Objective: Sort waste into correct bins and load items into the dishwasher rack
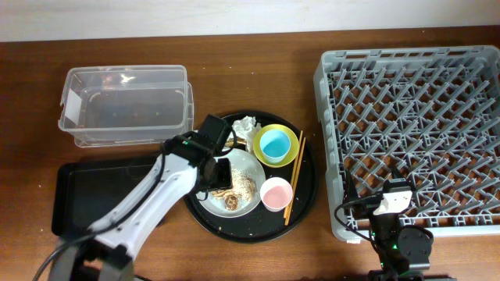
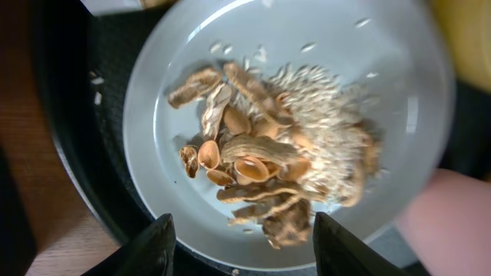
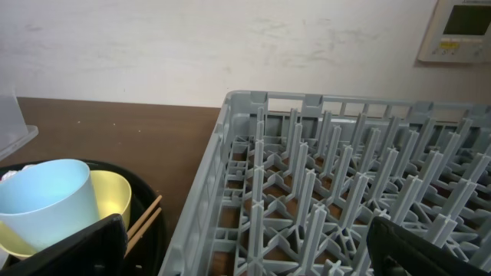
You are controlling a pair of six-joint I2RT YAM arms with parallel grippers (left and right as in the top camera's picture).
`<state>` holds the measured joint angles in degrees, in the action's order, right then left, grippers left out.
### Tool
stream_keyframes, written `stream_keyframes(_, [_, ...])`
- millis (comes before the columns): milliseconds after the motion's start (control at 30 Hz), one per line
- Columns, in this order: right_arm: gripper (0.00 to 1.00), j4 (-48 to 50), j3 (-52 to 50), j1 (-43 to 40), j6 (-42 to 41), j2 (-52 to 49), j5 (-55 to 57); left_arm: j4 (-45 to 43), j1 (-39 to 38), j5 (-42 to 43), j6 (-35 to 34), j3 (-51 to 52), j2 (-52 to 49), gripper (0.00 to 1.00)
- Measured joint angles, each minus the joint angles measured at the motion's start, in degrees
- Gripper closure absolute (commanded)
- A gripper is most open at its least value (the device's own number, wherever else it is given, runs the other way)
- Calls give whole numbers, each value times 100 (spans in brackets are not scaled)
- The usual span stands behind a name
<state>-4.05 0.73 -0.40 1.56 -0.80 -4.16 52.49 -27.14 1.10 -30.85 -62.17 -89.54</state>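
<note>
I should next close my right gripper on the plate-side rim [image 1: 262,198] of the pink cup in the round black tray.
The pale plate [image 1: 251,165] sits in the round black tray and holds tan food scraps with rice [image 1: 234,193]. My left gripper [image 1: 221,173] hovers open right over the plate's near side; in the left wrist view its fingers [image 2: 242,247] straddle the scraps [image 2: 268,161] on the plate [image 2: 383,92]. Crumpled tissue [image 1: 247,125], the light-blue cup [image 1: 275,144] inside the yellow bowl [image 1: 294,150], the pink cup [image 1: 276,193] and the chopsticks [image 1: 295,179] also lie in that tray. My right gripper [image 1: 394,204] is open and empty at the front edge of the grey rack [image 1: 414,117]. Part of a gold wrapper shows beside the tissue.
The clear box [image 1: 125,105] stands at the back left and the flat black tray [image 1: 78,195] at the front left. The round black tray [image 1: 310,187] lies between them and the rack. The right wrist view shows the rack's wall [image 3: 207,192], the blue cup [image 3: 46,199] and the chopsticks [image 3: 142,218].
</note>
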Motion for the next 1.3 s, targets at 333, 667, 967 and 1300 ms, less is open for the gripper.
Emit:
stream_keyframes(333, [2, 0, 0, 0, 0, 0, 0, 293, 1974, -699, 44, -39, 1659, 1])
stream_keyframes(667, [1, 216, -2, -7, -1239, 0, -1377, 409, 2218, -688, 44, -39, 1659, 1])
stream_keyframes(967, [2, 2470, 138, -4, -5541, 4, -4026, 407, 2218, -649, 44, -39, 1659, 1])
stream_keyframes(1300, [2, -3156, 4415, 63, -2798, -3663, -3963, 402, 2218, -645, 44, -50, 1665, 1])
